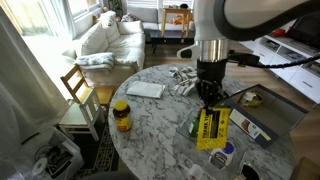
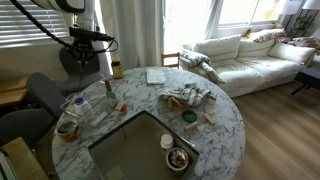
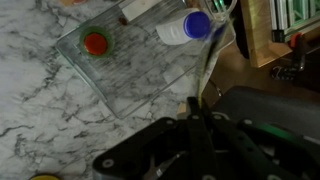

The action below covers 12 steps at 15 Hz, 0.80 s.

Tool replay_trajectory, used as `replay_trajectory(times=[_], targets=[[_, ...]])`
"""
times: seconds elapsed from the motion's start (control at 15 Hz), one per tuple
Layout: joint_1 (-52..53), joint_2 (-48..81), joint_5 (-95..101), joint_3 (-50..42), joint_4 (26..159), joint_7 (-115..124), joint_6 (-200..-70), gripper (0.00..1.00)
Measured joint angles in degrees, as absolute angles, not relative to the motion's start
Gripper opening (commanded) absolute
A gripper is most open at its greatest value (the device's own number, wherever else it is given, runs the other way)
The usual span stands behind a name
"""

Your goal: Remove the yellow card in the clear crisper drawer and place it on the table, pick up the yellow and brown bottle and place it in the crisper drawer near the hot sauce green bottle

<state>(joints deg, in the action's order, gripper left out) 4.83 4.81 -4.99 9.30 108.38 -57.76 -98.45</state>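
Observation:
The marble [image 1: 192, 110] lies between the clear crisper drawer and the crumpled cloth. Next, my gripper puts the yellow card down there.
My gripper [image 1: 208, 102] is shut on the top edge of the yellow card [image 1: 212, 129], which hangs down over the clear crisper drawer [image 3: 150, 72]. In the wrist view the card [image 3: 208, 62] shows edge-on as a thin yellow line running out of the shut jaws [image 3: 195, 115]. The hot sauce green bottle [image 3: 95, 42] stands in a corner of the drawer, and it shows in both exterior views [image 1: 196, 126] [image 2: 110, 94]. The yellow and brown bottle [image 1: 121, 116] [image 2: 117, 69] stands apart on the marble table [image 1: 150, 135], near its edge.
A blue-and-white container [image 3: 185, 27] [image 1: 227, 153] stands inside the drawer. A white booklet [image 1: 145, 89] [image 2: 155, 75] and a crumpled cloth [image 2: 185, 97] lie further in on the table. A grey open box [image 2: 140, 150] and small bowls [image 2: 178, 158] are nearby. A wooden chair [image 1: 80, 95] stands at the table's edge.

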Motion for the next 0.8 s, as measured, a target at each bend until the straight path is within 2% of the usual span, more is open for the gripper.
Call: replay_trajectory(times=[0.4,0.6,0.8], targets=[[2.21,-1.91,-15.75,3.83,107.89,-60.03,-102.32,0.0],[0.41,-2.43,-21.46,0.57,111.03,-62.14,-109.05,0.02],[0.1,-2.46,-22.51,0.09,112.3,-62.52,-110.46,0.02]])
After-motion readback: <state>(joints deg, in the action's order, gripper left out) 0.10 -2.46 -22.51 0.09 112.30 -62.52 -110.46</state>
